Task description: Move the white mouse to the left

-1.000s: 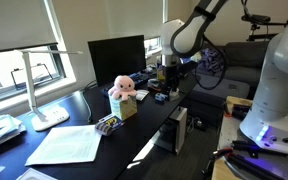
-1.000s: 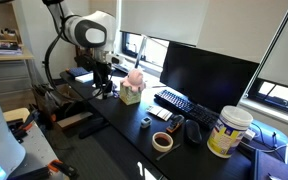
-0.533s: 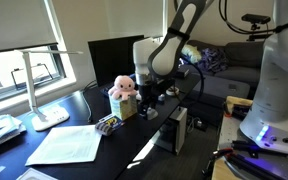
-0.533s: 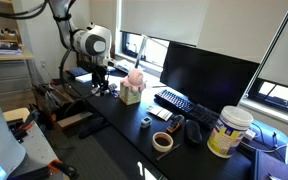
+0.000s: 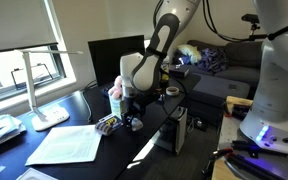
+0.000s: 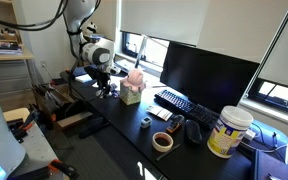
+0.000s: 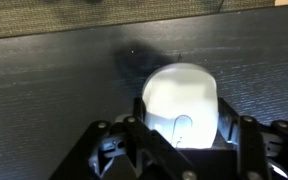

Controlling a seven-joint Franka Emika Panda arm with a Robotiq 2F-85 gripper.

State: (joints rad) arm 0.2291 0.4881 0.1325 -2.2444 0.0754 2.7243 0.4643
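Note:
The white mouse, now low over the dark desk, will leave my gripper at the small packet (image 5: 113, 122), which lies between the white paper sheet and the pink plush toy.
The white mouse (image 7: 181, 100) is small and rounded, and fills the lower middle of the wrist view over the dark desk. My gripper (image 7: 181, 125) is shut on its two sides. In both exterior views the gripper (image 5: 134, 120) (image 6: 106, 88) is low over the desk, just in front of the pink plush toy in the first and to the left of it in the second. The mouse shows below the gripper in one exterior view. I cannot tell whether the mouse touches the desk.
The pink plush toy (image 5: 120, 88) (image 6: 134, 78) sits on a box beside the gripper. A white paper sheet (image 5: 69, 143) and a round white lamp base (image 5: 51, 117) lie further along. A monitor (image 6: 206, 70), keyboard (image 6: 176, 101), tape roll (image 6: 163, 142) and tub (image 6: 229, 130) stand at the other end.
The arm has swung along the desk from near the monitor toward the plush toy and paper, and the gripper has come lower over the desk.

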